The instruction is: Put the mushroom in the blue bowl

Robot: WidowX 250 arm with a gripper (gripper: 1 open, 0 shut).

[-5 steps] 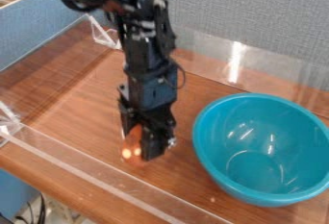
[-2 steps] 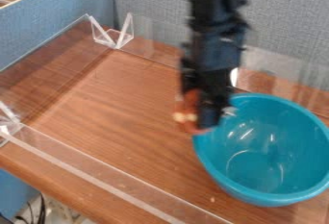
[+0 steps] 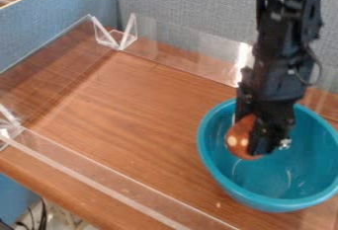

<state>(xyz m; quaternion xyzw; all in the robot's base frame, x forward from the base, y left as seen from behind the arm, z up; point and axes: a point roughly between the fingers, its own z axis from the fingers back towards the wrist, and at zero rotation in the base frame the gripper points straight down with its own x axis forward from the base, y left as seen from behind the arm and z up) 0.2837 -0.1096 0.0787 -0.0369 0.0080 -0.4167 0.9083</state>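
Note:
My gripper has the mushroom. It will let go of it from a little higher up, so that it drops into the blue bowl (image 3: pixel 276 165).
The blue bowl (image 3: pixel 294 185) sits on the wooden table at the right front. My gripper (image 3: pixel 254 143) points straight down over the bowl's left half, its black fingers inside the rim line. It is shut on the mushroom (image 3: pixel 240 140), whose orange-brown cap shows at the left of the fingertips, held above the bowl's floor. The mushroom's stem is hidden by the fingers.
Clear acrylic walls (image 3: pixel 79 190) border the wooden table (image 3: pixel 119 106) along the front and left. A clear plastic stand (image 3: pixel 117 34) sits at the back left. A blue partition and grey wall stand behind.
The arm has carried the mushroom to the right, from the table's middle to over the bowl. The gripper has stayed shut on it and rolled somewhat.

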